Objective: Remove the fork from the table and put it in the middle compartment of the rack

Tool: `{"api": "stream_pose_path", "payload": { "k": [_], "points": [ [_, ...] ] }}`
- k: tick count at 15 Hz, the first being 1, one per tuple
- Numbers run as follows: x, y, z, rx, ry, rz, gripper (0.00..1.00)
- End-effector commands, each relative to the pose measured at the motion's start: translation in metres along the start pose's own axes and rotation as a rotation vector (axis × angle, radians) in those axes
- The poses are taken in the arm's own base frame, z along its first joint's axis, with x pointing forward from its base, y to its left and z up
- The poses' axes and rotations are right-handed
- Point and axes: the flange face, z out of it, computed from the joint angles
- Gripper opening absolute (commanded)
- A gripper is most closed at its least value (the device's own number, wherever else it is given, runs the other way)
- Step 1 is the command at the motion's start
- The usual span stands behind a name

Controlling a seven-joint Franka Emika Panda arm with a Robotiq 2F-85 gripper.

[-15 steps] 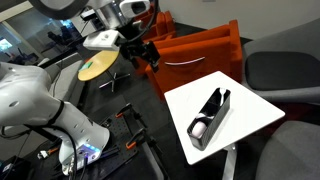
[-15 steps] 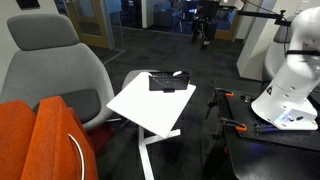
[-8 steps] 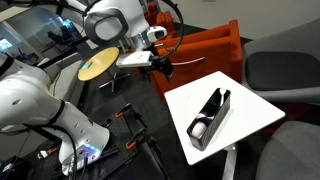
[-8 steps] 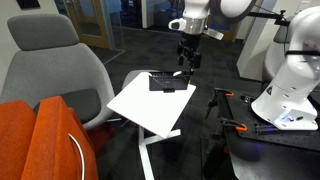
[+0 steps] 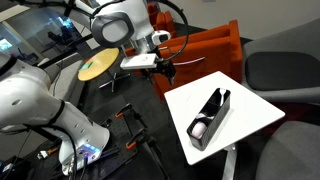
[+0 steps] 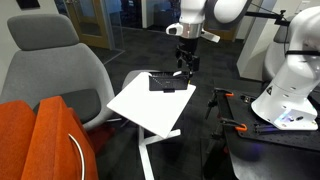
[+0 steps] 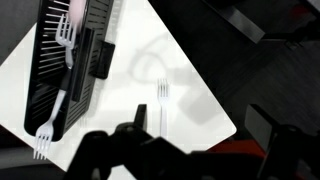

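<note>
The white fork lies on the table next to the rack, so my gripper goes down to it next and closes on the fork's neck [image 5: 186,95] [image 7: 163,106] below its tines.
A white plastic fork [image 7: 162,104] lies flat on the white table [image 7: 190,70], to the right of the black rack [image 7: 68,70] and near the table's corner. The rack holds other white utensils, and one fork [image 7: 45,135] sticks out of its near end. My gripper [image 7: 198,126] hangs above the table's corner with its jaws wide apart and nothing between them. In both exterior views the gripper [image 5: 165,68] [image 6: 184,68] hovers just off the table's edge [image 5: 235,105] [image 6: 145,108], beside the rack [image 5: 210,112] [image 6: 170,80]. The fork on the table is too small to make out there.
A pale pink round object [image 5: 200,128] sits in one end section of the rack. A small round yellowish table [image 5: 97,66] stands behind the arm. An orange chair [image 5: 200,52] and grey chairs [image 5: 285,70] [image 6: 50,60] ring the table.
The arm has come down near the rack. In the last half second it moved only slightly.
</note>
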Motion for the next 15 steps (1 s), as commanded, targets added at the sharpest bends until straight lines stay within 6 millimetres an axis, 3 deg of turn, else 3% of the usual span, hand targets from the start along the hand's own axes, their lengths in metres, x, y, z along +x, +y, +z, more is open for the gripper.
{"api": "stream_pose_path", "payload": {
  "k": [1, 7, 15],
  "points": [
    [0.009, 0.004, 0.022, 0.007, 0.004, -0.039, 1.00],
    [0.024, 0.014, 0.069, -0.019, 0.057, -0.130, 1.00],
    [0.068, 0.026, 0.137, 0.044, 0.056, -0.118, 1.00]
  ]
}}
